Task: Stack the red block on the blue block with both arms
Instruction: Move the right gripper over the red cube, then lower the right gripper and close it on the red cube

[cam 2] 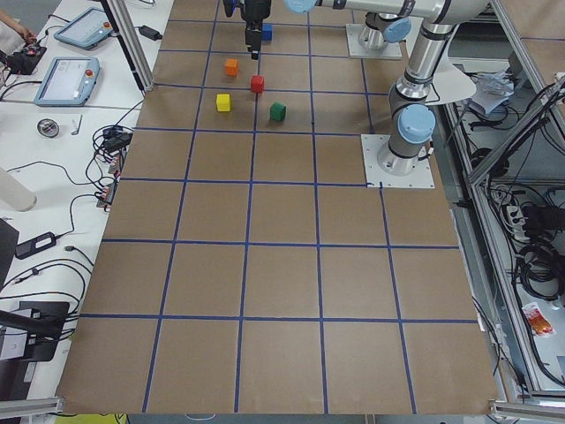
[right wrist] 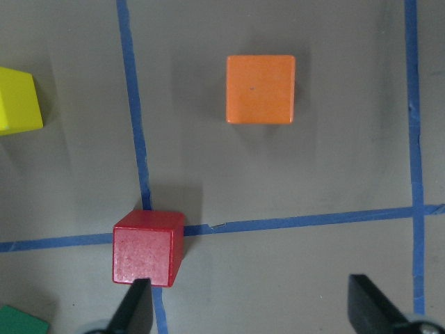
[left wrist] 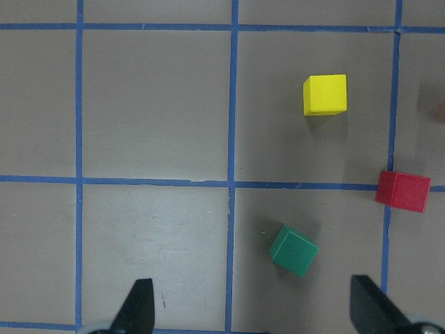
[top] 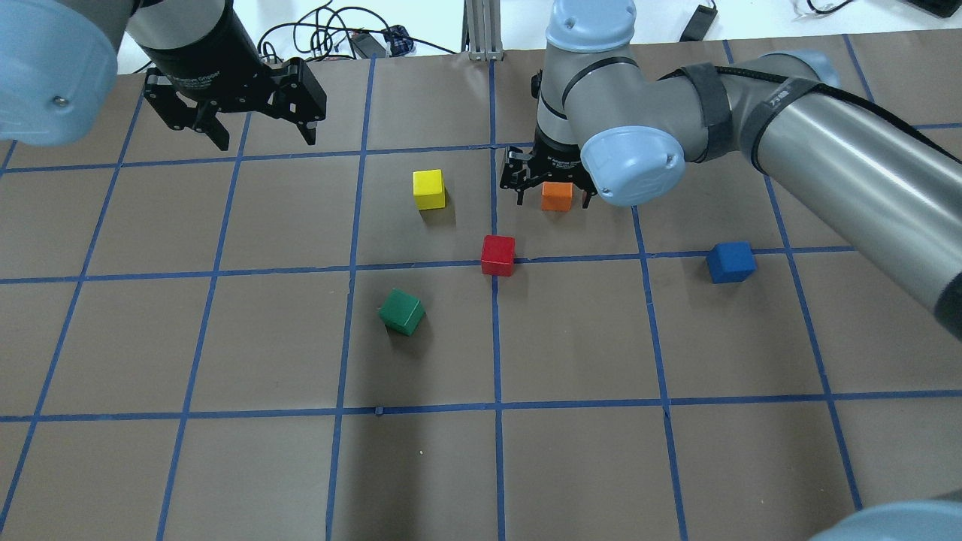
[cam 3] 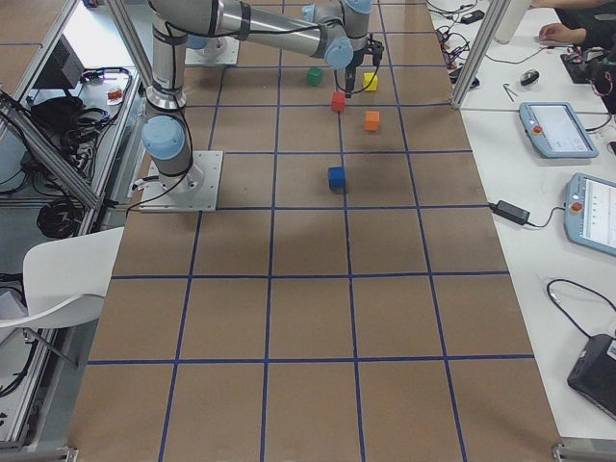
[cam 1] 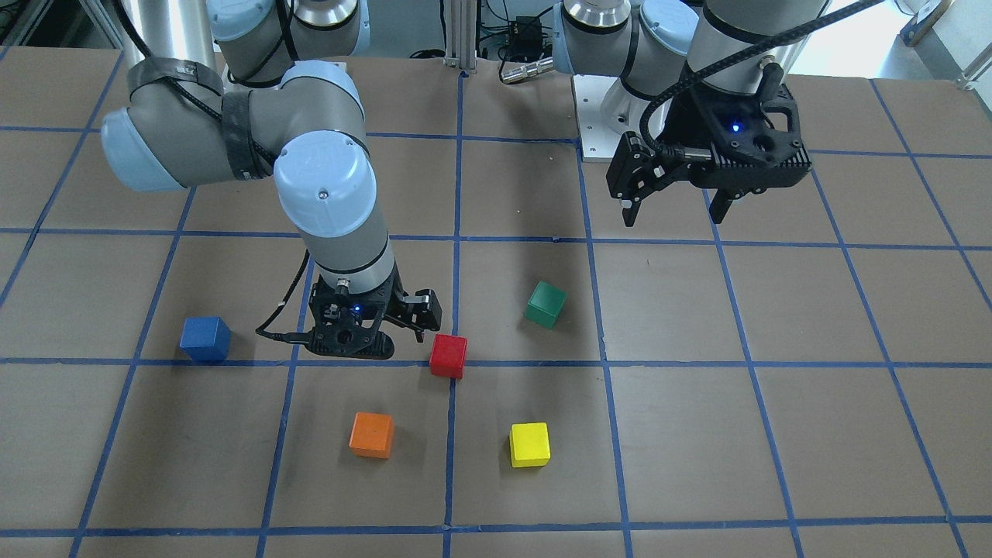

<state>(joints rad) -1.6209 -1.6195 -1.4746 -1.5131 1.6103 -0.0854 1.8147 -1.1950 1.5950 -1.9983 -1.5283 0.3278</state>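
Observation:
The robot's right gripper should next move to the red block on the blue tape line and close on the block's opposite sides (cam 1: 448, 355) (right wrist: 147, 248).
The red block (cam 1: 449, 355) sits on a blue tape line near the table's middle, also in the overhead view (top: 498, 255). The blue block (cam 1: 205, 339) stands alone towards the robot's right (top: 730, 261). My right gripper (cam 1: 353, 349) is open and empty, hovering above the table just beside the red block. In the right wrist view the red block (right wrist: 148, 248) lies just ahead of one fingertip (right wrist: 135, 306), not between the jaws. My left gripper (cam 1: 673, 217) is open and empty, raised well away near its base (top: 267, 141).
An orange block (cam 1: 371, 434), a yellow block (cam 1: 529, 444) and a green block (cam 1: 545, 304) stand around the red one. The orange block (right wrist: 261, 89) lies straight ahead of the right gripper. The brown table (top: 571, 466) carries a blue tape grid.

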